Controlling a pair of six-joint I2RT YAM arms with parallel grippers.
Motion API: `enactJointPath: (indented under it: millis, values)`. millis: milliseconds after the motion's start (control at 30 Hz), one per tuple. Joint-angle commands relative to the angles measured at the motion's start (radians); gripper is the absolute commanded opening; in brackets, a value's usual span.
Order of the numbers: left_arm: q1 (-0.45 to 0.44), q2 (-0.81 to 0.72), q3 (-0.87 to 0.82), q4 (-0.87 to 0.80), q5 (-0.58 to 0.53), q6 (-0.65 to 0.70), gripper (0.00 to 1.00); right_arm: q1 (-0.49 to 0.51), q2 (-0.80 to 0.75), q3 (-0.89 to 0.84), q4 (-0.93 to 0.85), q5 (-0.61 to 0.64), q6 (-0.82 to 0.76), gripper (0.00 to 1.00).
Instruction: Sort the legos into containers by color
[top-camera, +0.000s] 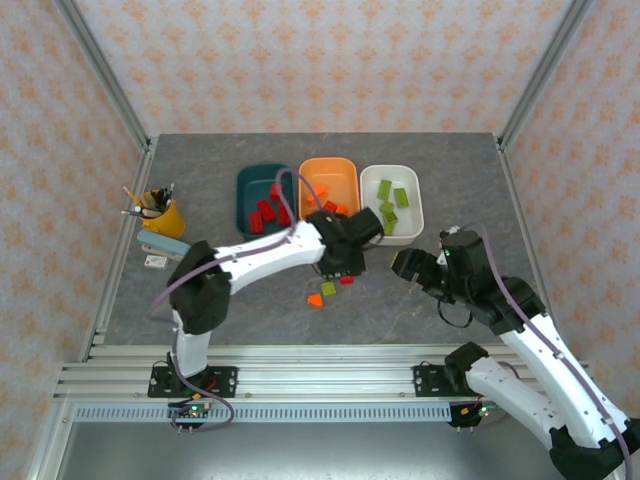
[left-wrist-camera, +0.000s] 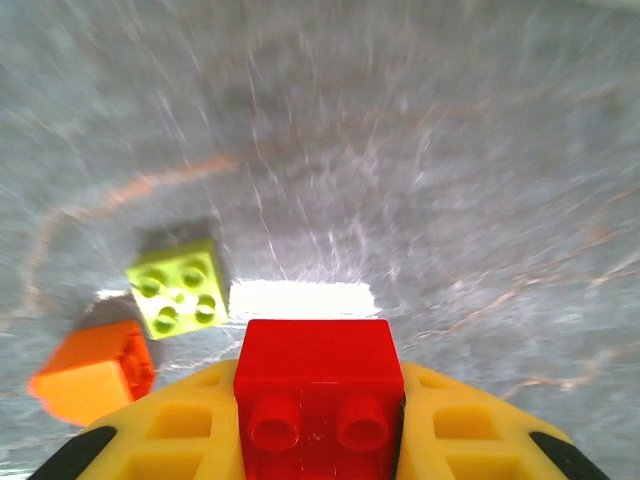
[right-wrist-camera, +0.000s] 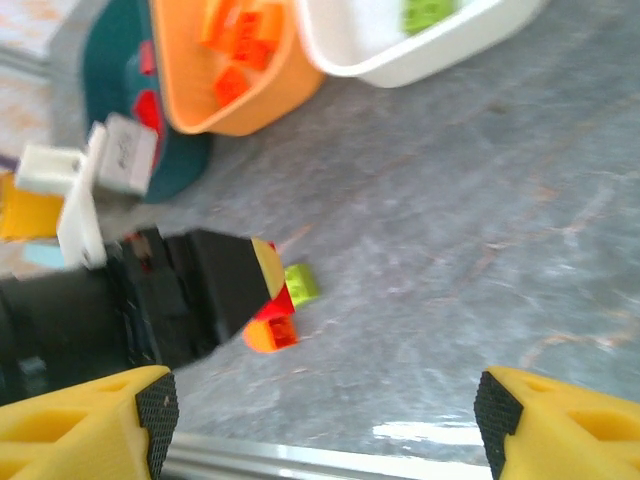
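Next, my left gripper lets go of the red lego in the back of the teal tub (top-camera: 258, 191), beside the rearmost red lego.
My left gripper (top-camera: 345, 274) is shut on a red lego (left-wrist-camera: 318, 390), held low over the table. A lime lego (left-wrist-camera: 180, 288) and an orange lego (left-wrist-camera: 95, 370) lie loose on the table just to its left; from above the lime one (top-camera: 328, 289) and the orange one (top-camera: 315, 300) sit near the middle. The teal tub (top-camera: 247, 195) holds red legos, the orange tub (top-camera: 345, 168) orange ones, the white tub (top-camera: 412, 192) lime ones. My right gripper (top-camera: 402, 265) (right-wrist-camera: 325, 425) hangs open and holds nothing, right of the left gripper (right-wrist-camera: 215, 285).
A yellow cup of pencils (top-camera: 160, 213) stands at the left, with a light-blue block (top-camera: 165, 244) and a small card (top-camera: 155, 261) beside it. An aluminium rail (top-camera: 320, 360) runs along the near edge. Frame posts rise at the back corners.
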Motion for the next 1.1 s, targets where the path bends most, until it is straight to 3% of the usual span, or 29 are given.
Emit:
enactJointPath:
  millis: [0,200,433,633,733,1067]
  values:
    - [0.110,-0.071,0.056,-0.096,-0.066,0.110,0.19,0.007,0.059,-0.017,0.199,-0.144,-0.050,0.80]
    - [0.353,-0.035,0.147,-0.109,-0.062,0.286,0.20,0.136,0.348,0.111,0.301,-0.115,-0.118,0.79]
    - [0.564,0.170,0.384,-0.118,-0.104,0.414,0.20,0.173,0.615,0.208,0.556,-0.113,-0.072,0.79]
    - [0.629,0.371,0.594,-0.157,-0.242,0.450,0.20,0.179,0.798,0.330,0.665,-0.102,-0.055,0.80]
    - [0.654,0.441,0.645,-0.141,-0.253,0.428,0.20,0.179,0.857,0.394,0.653,-0.095,-0.052,0.79]
    - [0.664,0.570,0.718,-0.167,-0.338,0.423,0.25,0.184,0.911,0.426,0.567,-0.083,-0.062,0.79]
